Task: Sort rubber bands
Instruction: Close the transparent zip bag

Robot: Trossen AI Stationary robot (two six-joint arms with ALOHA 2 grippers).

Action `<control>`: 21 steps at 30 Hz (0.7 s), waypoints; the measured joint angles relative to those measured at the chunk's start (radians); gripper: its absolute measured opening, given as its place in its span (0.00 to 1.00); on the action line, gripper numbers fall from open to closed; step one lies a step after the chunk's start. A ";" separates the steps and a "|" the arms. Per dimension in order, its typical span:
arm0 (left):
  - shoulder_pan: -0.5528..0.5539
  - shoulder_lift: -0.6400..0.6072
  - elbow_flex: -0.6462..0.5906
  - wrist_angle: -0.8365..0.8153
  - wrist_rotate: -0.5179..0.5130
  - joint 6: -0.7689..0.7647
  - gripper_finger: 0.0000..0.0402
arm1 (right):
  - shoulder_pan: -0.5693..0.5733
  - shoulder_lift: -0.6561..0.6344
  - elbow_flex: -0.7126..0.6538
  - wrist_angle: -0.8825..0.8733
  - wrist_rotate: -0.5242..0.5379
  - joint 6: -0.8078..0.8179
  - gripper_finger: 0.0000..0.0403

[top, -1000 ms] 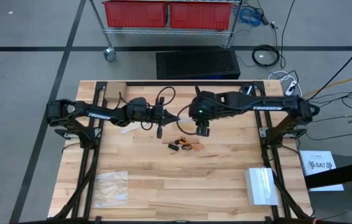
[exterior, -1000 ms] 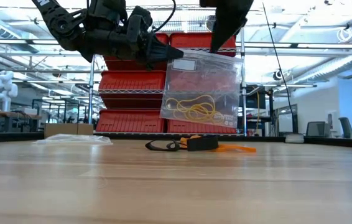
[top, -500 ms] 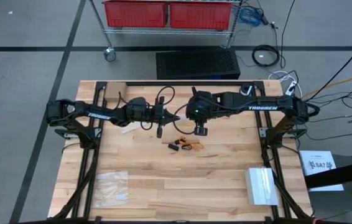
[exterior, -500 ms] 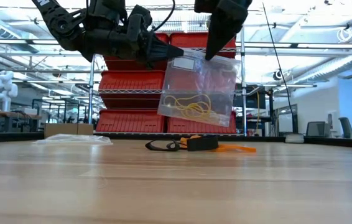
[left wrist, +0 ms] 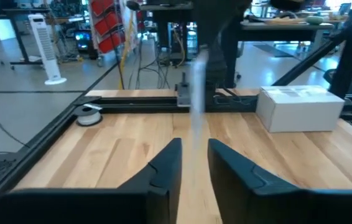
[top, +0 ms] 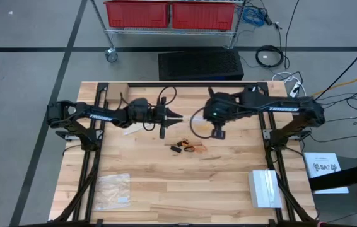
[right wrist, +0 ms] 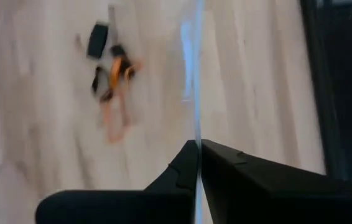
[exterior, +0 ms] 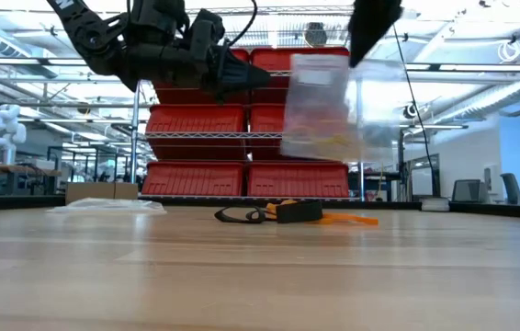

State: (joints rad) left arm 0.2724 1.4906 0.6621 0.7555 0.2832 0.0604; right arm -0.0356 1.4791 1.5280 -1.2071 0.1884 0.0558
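Observation:
The clear bag of yellow rubber bands, now hanging over the table's middle, will be laid by my right gripper on the bare wood [top: 245, 137] behind the white box.
A clear plastic bag [exterior: 338, 106] with yellow rubber bands [exterior: 329, 140] inside hangs in the air over the middle of the table, and my right gripper [exterior: 363, 51] is shut on its top. In the right wrist view the bag [right wrist: 194, 68] shows edge-on as a thin line. My left gripper [left wrist: 193, 155] stands open just left of the bag [left wrist: 198, 87] and touches nothing. A small heap of orange and black rubber bands [top: 188, 147] lies on the table below. My right gripper pinches the bag's top edge [right wrist: 196, 134] between its two shut fingers. They come from above, pointing down. The bag hangs below them, clear of the table and the loose bands.
A second clear bag [top: 113, 189] lies flat near the table's front left. A white box [top: 265, 188] stands at the front right. Bare wood lies between them and around the heap of bands [exterior: 288, 213].
The bag has come free of my left gripper, which has stayed where it was. My right gripper has closed in on the bag's top and carried it toward the table's right edge. The bag tilted first and now swings below the right fingers.

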 joint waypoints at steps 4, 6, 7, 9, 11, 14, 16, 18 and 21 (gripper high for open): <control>0.019 0.000 0.000 0.002 -0.001 -0.003 0.27 | 0.008 -0.025 0.000 -0.084 -0.111 0.047 0.00; 0.028 0.000 0.000 0.008 -0.001 -0.003 0.28 | 0.012 -0.028 0.000 -0.119 -0.167 0.061 0.00; 0.031 0.000 0.000 0.012 -0.001 -0.003 0.29 | 0.012 -0.028 0.000 -0.138 -0.197 0.070 0.00; 0.038 0.000 0.000 0.015 -0.001 -0.003 0.29 | 0.018 -0.028 0.000 -0.173 -0.258 0.093 0.00; 0.043 0.000 0.000 0.014 -0.001 -0.003 0.29 | 0.027 -0.028 -0.001 -0.202 -0.291 0.103 0.00; 0.050 0.000 0.000 0.014 -0.001 -0.003 0.29 | 0.032 -0.028 -0.030 -0.233 -0.301 0.114 0.00; 0.055 0.000 0.000 0.012 -0.001 -0.003 0.29 | 0.030 -0.028 -0.074 -0.246 -0.300 0.111 0.00; 0.057 0.000 0.000 0.003 -0.001 -0.003 0.29 | 0.022 -0.028 -0.138 -0.234 -0.300 0.092 0.00; 0.060 0.000 0.000 -0.011 -0.001 -0.004 0.29 | 0.004 -0.028 -0.256 -0.178 -0.317 0.059 0.00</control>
State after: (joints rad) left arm 0.3328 1.4902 0.6621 0.7442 0.2821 0.0566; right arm -0.0318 1.4506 1.2718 -1.3848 -0.1291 0.1152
